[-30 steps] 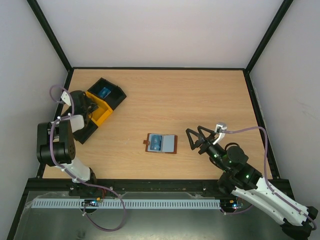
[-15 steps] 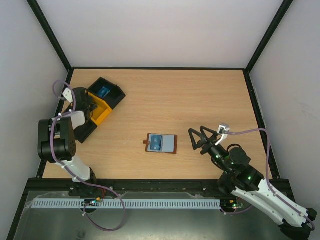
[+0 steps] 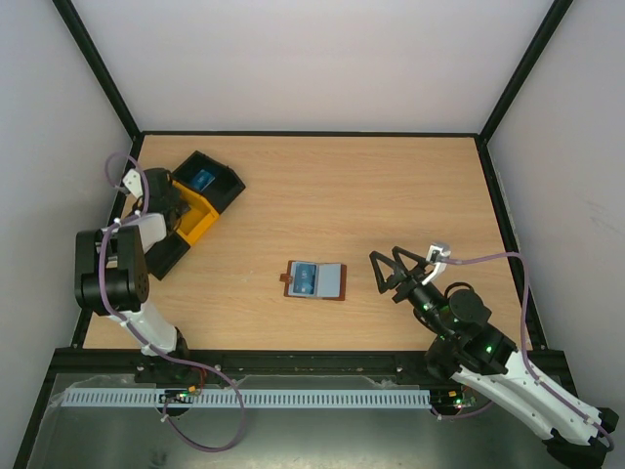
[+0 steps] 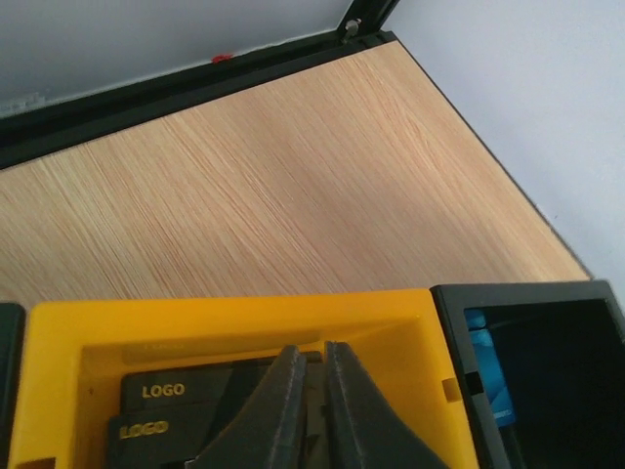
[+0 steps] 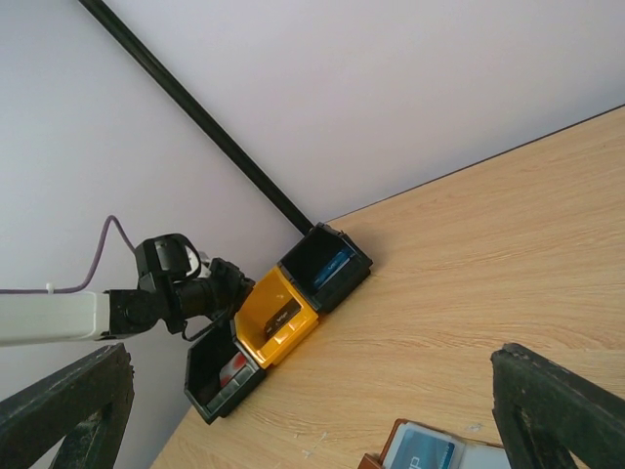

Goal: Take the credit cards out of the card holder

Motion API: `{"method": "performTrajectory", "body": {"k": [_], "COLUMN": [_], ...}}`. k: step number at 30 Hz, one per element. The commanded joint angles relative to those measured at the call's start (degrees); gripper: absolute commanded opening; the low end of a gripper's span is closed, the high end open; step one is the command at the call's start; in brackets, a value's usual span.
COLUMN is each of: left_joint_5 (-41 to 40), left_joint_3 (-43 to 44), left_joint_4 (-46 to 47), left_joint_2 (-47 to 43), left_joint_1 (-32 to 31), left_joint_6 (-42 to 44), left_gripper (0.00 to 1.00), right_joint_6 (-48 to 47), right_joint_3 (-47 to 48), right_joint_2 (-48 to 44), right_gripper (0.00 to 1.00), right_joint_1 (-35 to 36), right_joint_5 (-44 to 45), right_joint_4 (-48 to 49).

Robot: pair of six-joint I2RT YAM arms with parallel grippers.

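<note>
The blue card's long edge [image 3: 314,282] is beside the card holder's middle fold. My right gripper should close on it next.
The brown card holder [image 3: 315,280] lies open on the table's middle, a blue card [image 3: 306,280] showing in its left pocket; its edge also peeks into the right wrist view [image 5: 439,451]. My left gripper [image 4: 311,350] hangs slightly open inside the yellow bin [image 4: 225,318], just above two dark grey credit cards [image 4: 166,405] marked LOGO, with nothing seen between its fingers. A red card [image 5: 232,368] lies in the nearest black bin [image 5: 223,376]. My right gripper [image 3: 391,271] stands wide open and empty, a little to the right of the card holder.
Three bins stand in a row at the back left: a far black one [image 3: 207,181] holding a blue card [image 4: 488,376], the yellow one [image 3: 200,220], and a near black one [image 3: 166,256]. Black frame rails edge the table.
The left arm has shifted slightly over the yellow bin. The right gripper has drifted a little to the right and toward the near edge. The card holder has not moved.
</note>
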Motion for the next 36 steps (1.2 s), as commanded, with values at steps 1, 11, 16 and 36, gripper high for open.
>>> {"method": "performTrajectory", "body": {"k": [1,11,16,36], "left_joint_5": [-2.0,4.4,10.8,34.8], "left_joint_3": [1.6,4.5,6.7,-9.2], "left_joint_4": [-1.3,-8.7,-15.3,-18.8], "left_joint_2": [0.6,-4.4,-8.1,-25.8], "left_joint_1": [0.0,-0.4,-1.7,-16.9], "left_joint_6": [1.8,2.3,4.2,9.4], "left_gripper": [0.15,0.56,0.69,0.79], "right_joint_6": [0.1,7.0,9.2,10.8], "right_joint_3": [0.8,1.1,2.4,-0.7], "right_joint_2": [-0.8,0.1,4.4,22.3], "right_gripper": [0.98,0.98,0.97,0.63], "right_joint_1": [-0.1,-0.1,-0.1,-0.1], "right_joint_5": [1.2,6.0,5.8,-7.7], "right_joint_4": [-0.6,-5.5,-9.6,-2.3]}}
